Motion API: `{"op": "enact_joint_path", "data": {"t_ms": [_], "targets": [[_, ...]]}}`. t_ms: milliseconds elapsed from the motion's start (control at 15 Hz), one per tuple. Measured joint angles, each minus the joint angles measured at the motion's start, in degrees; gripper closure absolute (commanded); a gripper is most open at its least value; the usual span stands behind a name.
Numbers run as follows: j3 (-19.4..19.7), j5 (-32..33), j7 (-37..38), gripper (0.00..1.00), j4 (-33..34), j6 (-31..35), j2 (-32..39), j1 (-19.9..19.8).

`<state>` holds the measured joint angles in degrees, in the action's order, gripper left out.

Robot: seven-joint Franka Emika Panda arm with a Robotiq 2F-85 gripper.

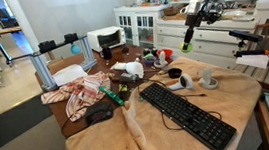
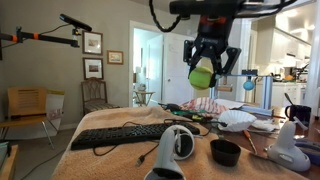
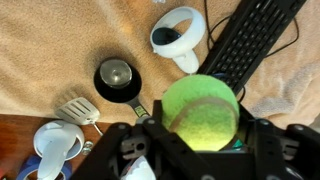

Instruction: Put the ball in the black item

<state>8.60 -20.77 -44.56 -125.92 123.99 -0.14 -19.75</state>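
My gripper is to let go of the yellow-green ball inside the round black item [image 1: 174, 72] [image 3: 116, 77] on the tan cloth, near the white controller.
My gripper [image 2: 203, 68] is shut on the yellow-green ball [image 2: 201, 75] and holds it high above the table; both also show in an exterior view, gripper [image 1: 186, 29] and ball [image 1: 189, 49]. In the wrist view the ball [image 3: 200, 110] fills the space between the fingers. The black item [image 3: 118, 78], a small round black cup with a shiny inside and a short handle, stands on the tan cloth below and left of the ball. It also shows near the table's front in an exterior view [image 2: 225, 152], lower and right of the gripper.
A long black keyboard [image 2: 125, 135] [image 3: 255, 40] lies on the tan cloth. A white ring-shaped controller [image 2: 178, 145] [image 3: 178, 30] sits beside it. A black mouse [image 1: 99, 114] and a striped cloth [image 1: 81, 96] lie around.
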Motion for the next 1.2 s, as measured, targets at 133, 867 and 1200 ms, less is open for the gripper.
{"op": "enact_joint_path", "data": {"t_ms": [133,867,1200], "targets": [[0.26,0.0,1.23,0.58,-1.24,5.45,1.13,1.48],[0.77,1.98,8.15,0.58,3.45,18.79,13.92,3.22],[0.9,5.22,12.79,0.58,8.71,18.8,19.79,2.0]]}}
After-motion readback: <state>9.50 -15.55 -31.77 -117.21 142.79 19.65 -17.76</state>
